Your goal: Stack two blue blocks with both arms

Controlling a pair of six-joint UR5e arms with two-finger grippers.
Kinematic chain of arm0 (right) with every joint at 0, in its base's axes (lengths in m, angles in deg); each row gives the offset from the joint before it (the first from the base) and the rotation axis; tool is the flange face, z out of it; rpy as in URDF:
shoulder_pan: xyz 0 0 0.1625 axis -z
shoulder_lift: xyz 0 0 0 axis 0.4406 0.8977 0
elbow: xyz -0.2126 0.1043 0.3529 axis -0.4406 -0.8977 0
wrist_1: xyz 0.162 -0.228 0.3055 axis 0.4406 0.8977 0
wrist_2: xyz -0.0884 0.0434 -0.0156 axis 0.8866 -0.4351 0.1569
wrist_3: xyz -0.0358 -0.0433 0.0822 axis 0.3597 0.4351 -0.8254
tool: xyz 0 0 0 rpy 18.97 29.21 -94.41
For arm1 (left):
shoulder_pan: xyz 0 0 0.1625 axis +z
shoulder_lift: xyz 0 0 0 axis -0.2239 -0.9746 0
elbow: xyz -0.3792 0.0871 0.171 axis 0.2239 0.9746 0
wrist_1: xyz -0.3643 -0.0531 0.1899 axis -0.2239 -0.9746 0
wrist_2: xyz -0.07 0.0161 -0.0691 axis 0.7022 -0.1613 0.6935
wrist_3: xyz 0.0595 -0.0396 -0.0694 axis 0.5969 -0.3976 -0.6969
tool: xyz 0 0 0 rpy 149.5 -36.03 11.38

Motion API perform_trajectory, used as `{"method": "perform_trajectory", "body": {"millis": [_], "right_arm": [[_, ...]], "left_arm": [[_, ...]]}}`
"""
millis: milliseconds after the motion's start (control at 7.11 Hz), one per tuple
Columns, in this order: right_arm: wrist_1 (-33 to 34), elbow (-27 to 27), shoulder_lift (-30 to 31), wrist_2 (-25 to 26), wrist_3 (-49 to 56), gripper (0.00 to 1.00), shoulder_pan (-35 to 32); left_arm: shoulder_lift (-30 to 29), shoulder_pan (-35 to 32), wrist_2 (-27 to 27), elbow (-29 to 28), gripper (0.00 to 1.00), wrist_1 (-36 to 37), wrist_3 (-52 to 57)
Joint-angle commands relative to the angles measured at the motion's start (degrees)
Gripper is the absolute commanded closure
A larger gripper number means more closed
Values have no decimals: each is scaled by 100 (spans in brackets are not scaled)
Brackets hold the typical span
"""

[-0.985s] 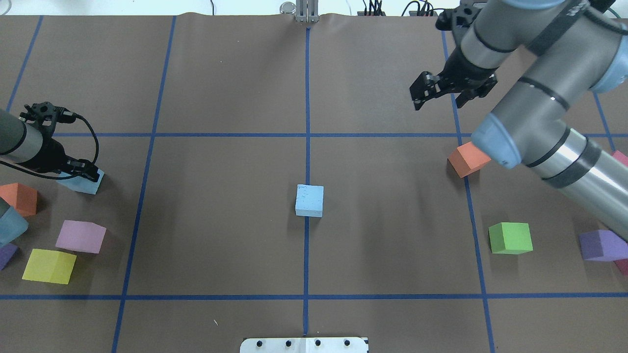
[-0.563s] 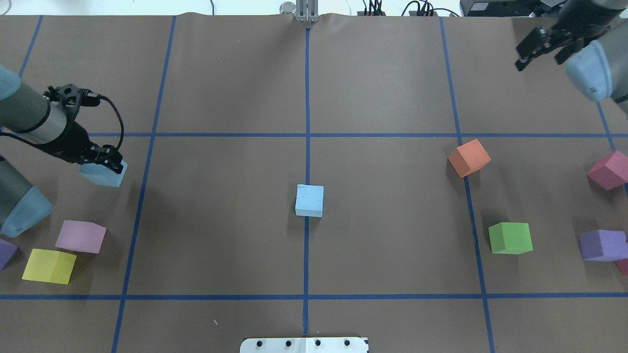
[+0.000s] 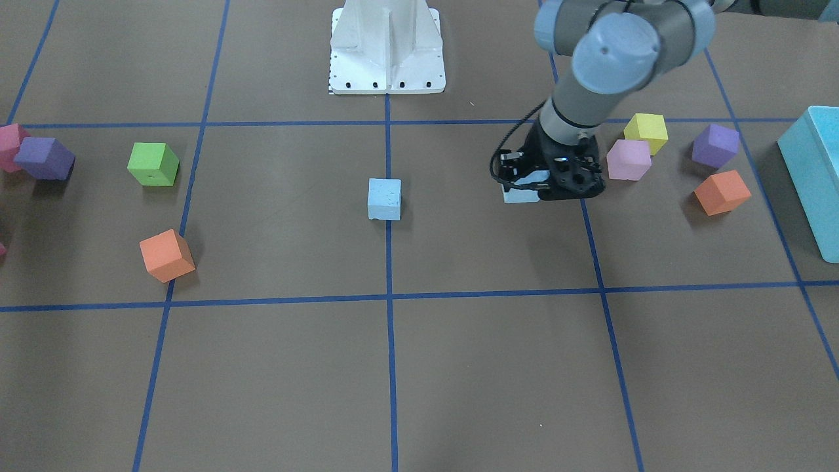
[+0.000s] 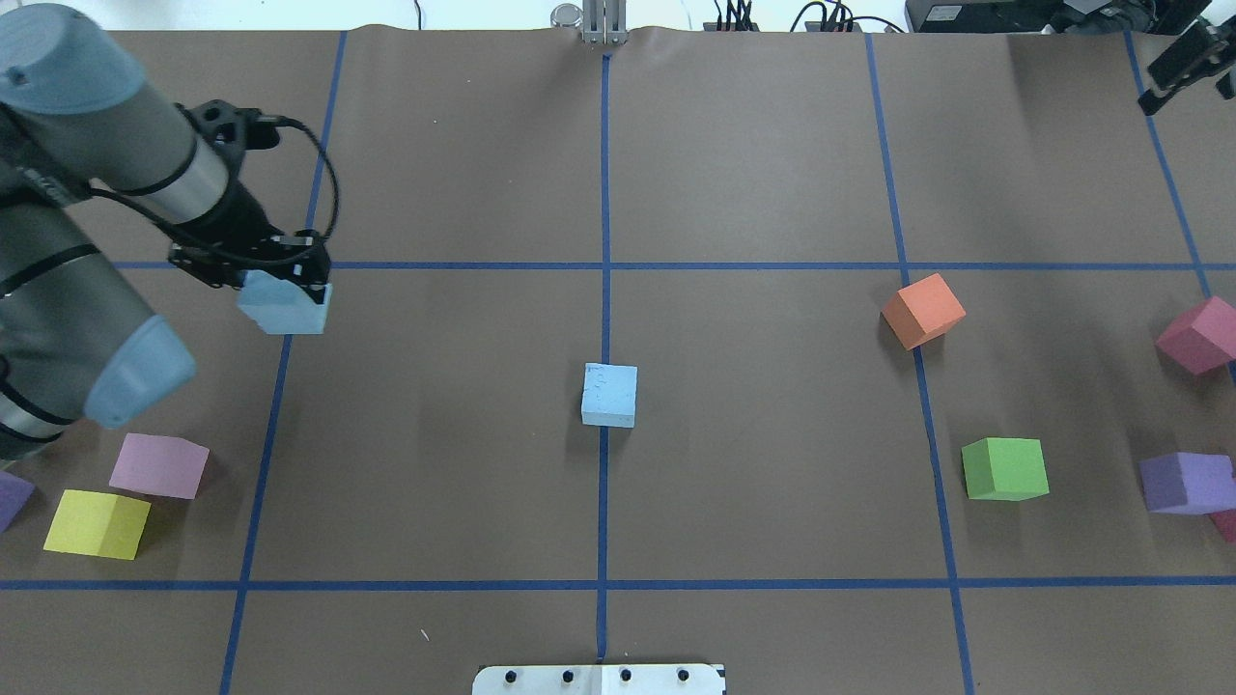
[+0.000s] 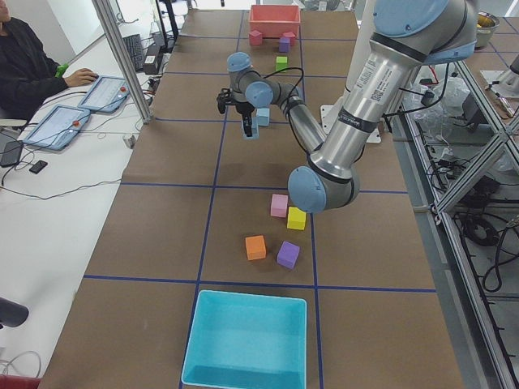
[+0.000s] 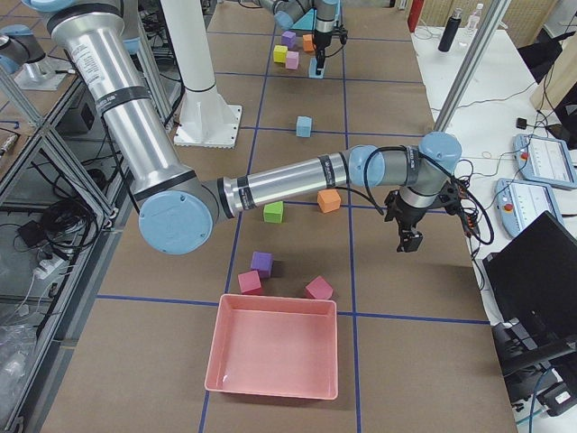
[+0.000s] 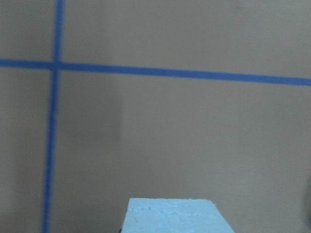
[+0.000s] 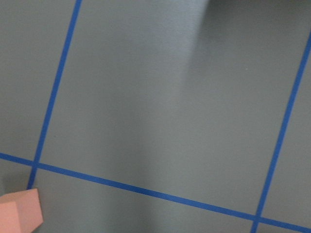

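Observation:
I should let go of the second blue block with my left gripper on top of the pale blue block [image 3: 385, 187] on the centre line.
One pale blue block [image 4: 609, 395] sits on the table's centre line; it also shows in the front view [image 3: 384, 198]. My left gripper [image 4: 278, 282] is shut on the second blue block [image 4: 283, 307] and holds it above the table, left of the centre block. The left wrist view shows that block's top [image 7: 172, 216] at the bottom edge. In the front view the gripper [image 3: 550, 185] hides most of the held block [image 3: 521, 195]. My right gripper [image 4: 1193, 72] is open and empty at the far right corner, partly cut off by the frame.
Orange [image 4: 923, 310], green [image 4: 1005, 469], purple [image 4: 1186, 482] and magenta [image 4: 1200, 334] cubes lie on the right. Pink [image 4: 159, 465] and yellow [image 4: 97, 523] cubes lie near left. A turquoise bin [image 5: 243, 374] and a pink bin [image 6: 270, 386] stand at the table's ends.
My left gripper has lifted its blue block and carried it rightward. My right arm has swung away to the far right corner, uncovering the cubes on the right.

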Motion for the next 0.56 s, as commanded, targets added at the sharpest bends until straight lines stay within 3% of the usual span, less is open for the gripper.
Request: {"method": "perform_trajectory", "body": {"millis": [0, 422], "right_arm": [[-59, -141, 405, 56, 669, 1, -304], [-181, -229, 783, 65, 1005, 1, -462]], "left_arm": [[-658, 719, -544, -227, 38, 46, -951], [-1249, 1159, -861, -781, 38, 12, -1235]]}}
